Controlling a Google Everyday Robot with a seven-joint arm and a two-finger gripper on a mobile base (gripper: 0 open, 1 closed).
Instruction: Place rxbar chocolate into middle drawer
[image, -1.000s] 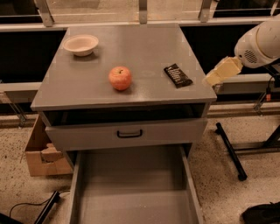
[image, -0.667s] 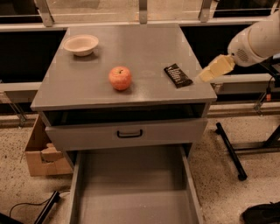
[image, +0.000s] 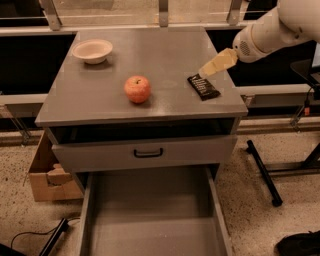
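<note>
My gripper is going to close on the far end of the rxbar chocolate (image: 196, 80), the end away from the front edge of the cabinet.
The rxbar chocolate (image: 203, 87), a flat black bar with white print, lies on the grey cabinet top (image: 100, 100) near its right edge. My gripper (image: 206, 70), with pale yellowish fingers, reaches in from the upper right, its tips just above the bar's far end. The middle drawer (image: 150, 220) is pulled out wide at the bottom, with a plain grey floor and nothing in it.
A red-orange apple (image: 137, 89) sits at the middle of the top and a white bowl (image: 92, 50) at the back left. A grey drawer front with a black handle (image: 148, 153) is above the open drawer. A cardboard box (image: 47, 177) stands on the floor at left.
My gripper has moved left and toward the back, from beyond the cabinet's right edge to just above the bar. The bar, apple and bowl have not moved.
</note>
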